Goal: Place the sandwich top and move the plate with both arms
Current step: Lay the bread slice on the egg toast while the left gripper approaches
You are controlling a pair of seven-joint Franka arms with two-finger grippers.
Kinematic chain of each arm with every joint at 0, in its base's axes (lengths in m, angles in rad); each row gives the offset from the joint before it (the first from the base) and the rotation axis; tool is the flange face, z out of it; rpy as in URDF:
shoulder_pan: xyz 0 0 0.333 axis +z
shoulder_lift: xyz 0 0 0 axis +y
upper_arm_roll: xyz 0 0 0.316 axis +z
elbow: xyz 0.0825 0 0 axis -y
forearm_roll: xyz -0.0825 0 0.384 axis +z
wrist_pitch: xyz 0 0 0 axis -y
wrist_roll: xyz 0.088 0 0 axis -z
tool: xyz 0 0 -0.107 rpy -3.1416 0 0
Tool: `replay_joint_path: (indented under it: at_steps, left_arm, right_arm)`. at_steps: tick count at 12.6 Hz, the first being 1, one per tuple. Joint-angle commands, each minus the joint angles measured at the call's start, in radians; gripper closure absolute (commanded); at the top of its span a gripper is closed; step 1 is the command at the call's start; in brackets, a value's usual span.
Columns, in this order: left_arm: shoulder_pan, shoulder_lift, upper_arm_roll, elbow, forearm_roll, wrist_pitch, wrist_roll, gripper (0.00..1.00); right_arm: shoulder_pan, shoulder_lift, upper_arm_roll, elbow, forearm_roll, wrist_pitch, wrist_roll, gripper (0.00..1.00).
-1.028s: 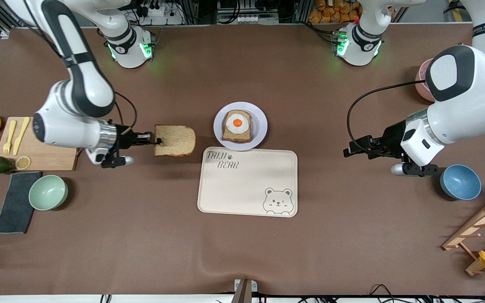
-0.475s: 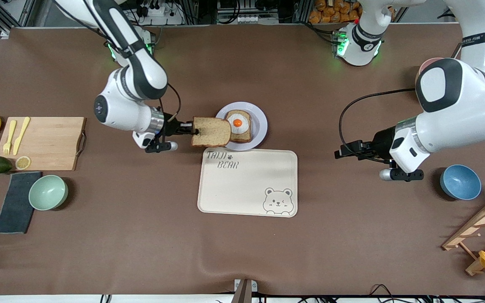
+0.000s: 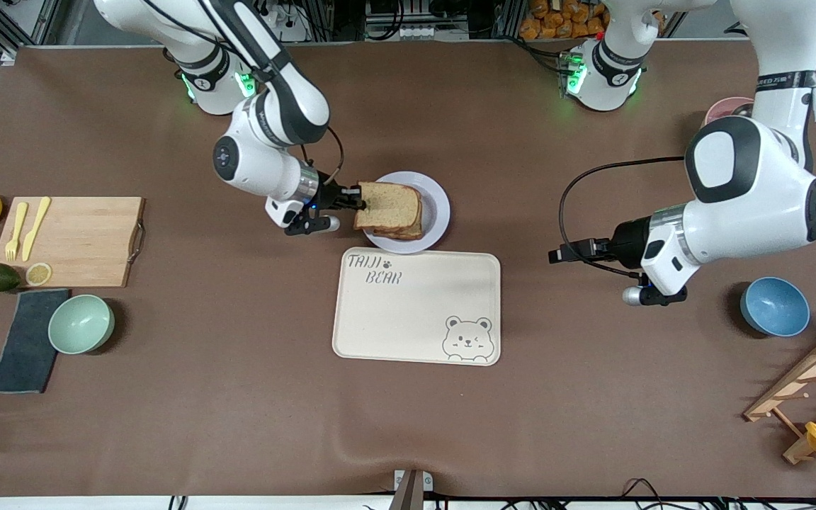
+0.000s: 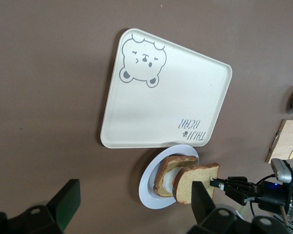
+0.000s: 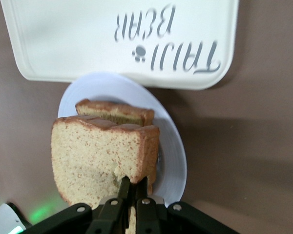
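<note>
Next, I let go of the sandwich top with my right gripper on the egg toast [image 3: 405, 205] [image 5: 118, 144], over the middle of the small pale plate. The sandwich top still hangs just above the toast.
The sandwich top [image 3: 388, 203], a light-brown bread slice, hangs tilted just over the egg toast [image 3: 399, 232] on the small pale plate [image 3: 438, 210]. My right gripper [image 3: 360, 205] is shut on the slice's crust edge. The right wrist view shows the slice [image 5: 97, 156] pinched in the right gripper [image 5: 132, 184], with the toast [image 5: 118, 111] and plate [image 5: 175, 146] beneath. My left gripper [image 3: 555, 253] hovers open over bare table toward the left arm's end. In the left wrist view the left gripper [image 4: 135, 192] stands wide apart, with the plate [image 4: 147, 191] and slice [image 4: 199, 179] in sight.
A cream bear-printed tray [image 3: 418, 312] lies just nearer the front camera than the plate. A cutting board [image 3: 75, 241], green bowl [image 3: 81, 324], grey cloth [image 3: 25, 340] and fruit sit at the right arm's end. A blue bowl [image 3: 776, 306] and wooden rack [image 3: 812, 382] stand at the left arm's end.
My right arm has carried the bread slice from beside the cutting board to over the egg toast, which it now covers. The left gripper has drifted a little toward the plate.
</note>
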Motion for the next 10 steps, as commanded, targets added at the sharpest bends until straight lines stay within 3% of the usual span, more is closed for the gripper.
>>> replay_joint_path:
  at_steps: [1, 5, 9, 10]
  left_arm:
    - [0.003, -0.005, -0.023, -0.048, -0.064, 0.020, 0.029, 0.00]
    - [0.037, -0.071, -0.042, -0.194, -0.169, 0.061, 0.207, 0.00]
    - [0.037, -0.079, -0.051, -0.248, -0.198, 0.056, 0.264, 0.00]
    - [0.037, -0.082, -0.052, -0.263, -0.209, 0.056, 0.280, 0.00]
  right_arm:
    - [0.059, 0.005, -0.012, -0.021, 0.055, 0.060, 0.018, 1.00]
    - [0.111, 0.034, -0.012, -0.017, 0.122, 0.128, 0.020, 1.00]
    - [0.119, 0.052, -0.012, -0.008, 0.136, 0.151, 0.023, 1.00]
    - [0.119, 0.054, -0.012, -0.008, 0.136, 0.151, 0.023, 0.95]
